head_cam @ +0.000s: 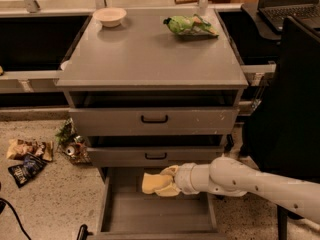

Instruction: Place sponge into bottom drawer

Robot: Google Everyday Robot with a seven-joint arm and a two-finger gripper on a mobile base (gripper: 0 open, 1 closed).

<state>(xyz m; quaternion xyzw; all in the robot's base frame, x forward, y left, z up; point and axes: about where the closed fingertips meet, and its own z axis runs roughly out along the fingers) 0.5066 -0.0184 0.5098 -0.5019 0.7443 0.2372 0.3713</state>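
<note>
I should use my gripper to set the yellow sponge down close to the middle of the bottom drawer's grey bottom (160,194).
The bottom drawer (155,215) is pulled out, showing a plain grey floor. My gripper (162,183) reaches in from the right on a white arm and is shut on the yellow sponge (151,183). It holds the sponge over the back part of the open drawer, just below the middle drawer front. The sponge sticks out to the left of the pale yellow fingers (170,172). Whether the sponge touches the drawer floor cannot be told.
Two upper drawers with black handles (154,119) are above. A white bowl (109,16) and a green snack bag (190,26) lie on the cabinet top. Snack packets (28,156) litter the floor at left. A black chair (285,119) stands at right.
</note>
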